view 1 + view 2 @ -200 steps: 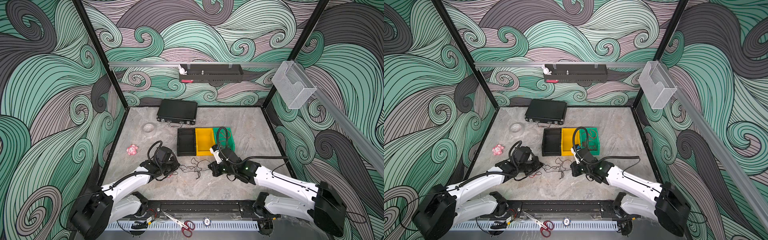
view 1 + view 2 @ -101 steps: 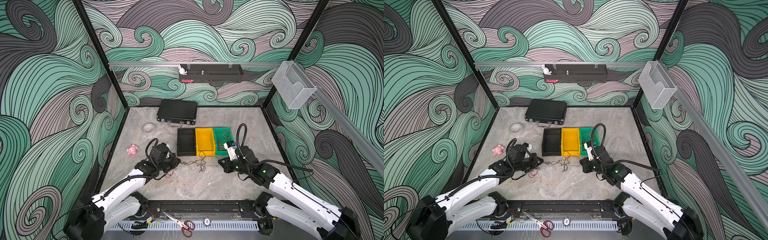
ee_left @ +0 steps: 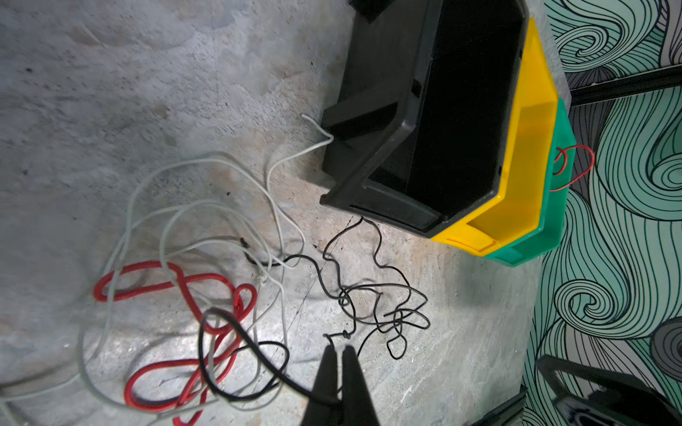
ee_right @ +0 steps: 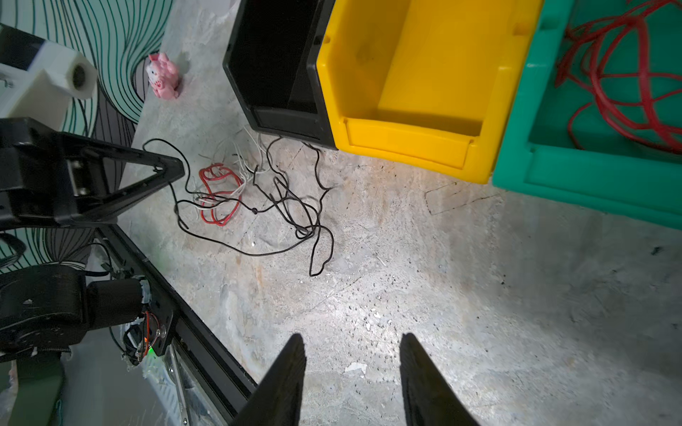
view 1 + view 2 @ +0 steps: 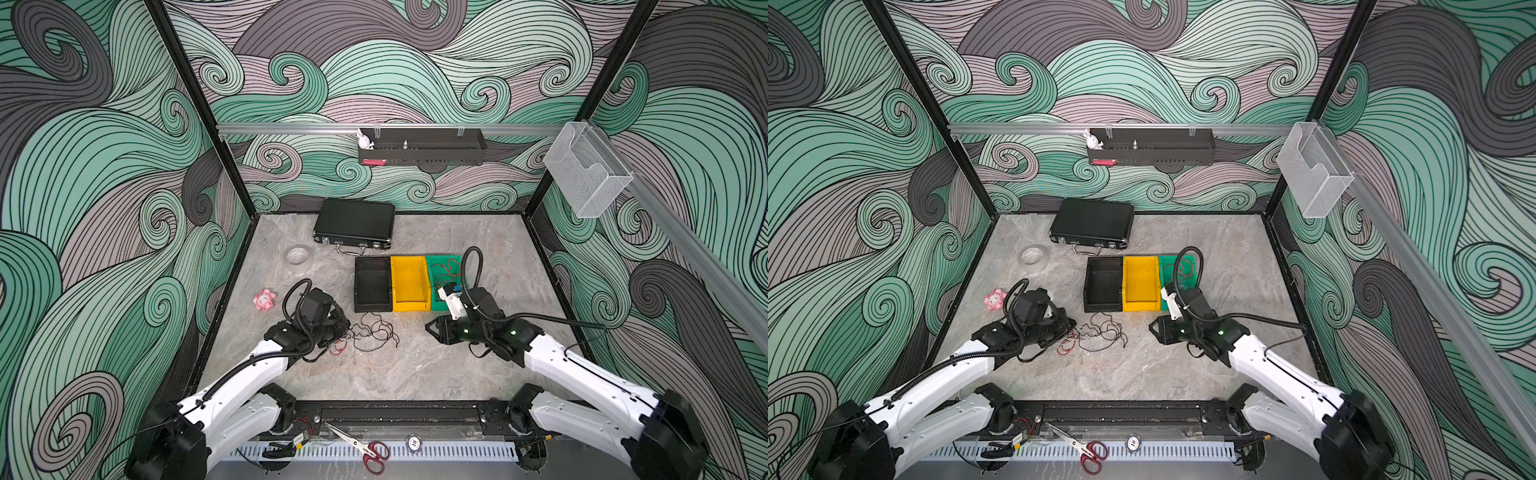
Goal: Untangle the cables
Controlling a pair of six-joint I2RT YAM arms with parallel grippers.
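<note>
The black cable's outer bend (image 5: 397,344) (image 4: 314,273), farthest from my left gripper, is next for my right gripper, which should go there and close on it.
The cables lie tangled on the table in front of the bins: thin black ones (image 5: 374,332) (image 5: 1100,334) (image 3: 376,295) (image 4: 288,206), a red one (image 5: 338,347) (image 3: 177,280) (image 4: 217,195) and white ones (image 3: 206,206) (image 4: 240,162). My left gripper (image 5: 347,328) (image 5: 1074,326) (image 3: 338,348) (image 4: 180,170) is at the tangle's left side, shut on a black cable that runs in between its jaws. A separate red cable (image 5: 446,270) (image 5: 1181,270) (image 4: 627,85) lies coiled in the green bin (image 5: 440,259) (image 4: 590,177). My right gripper (image 5: 430,328) (image 5: 1152,328) (image 4: 352,346) is open and holds nothing, over bare table right of the tangle.
A black bin (image 5: 372,305) and a yellow bin (image 5: 409,307) stand side by side left of the green one. A black case (image 5: 353,224), a tape roll (image 5: 298,255) and a pink toy (image 5: 264,300) lie behind and to the left. Scissors (image 5: 365,451) rest on the front rail.
My right gripper shifted a little to the right and opened. My left gripper stayed shut and shifted a little with the tangle.
</note>
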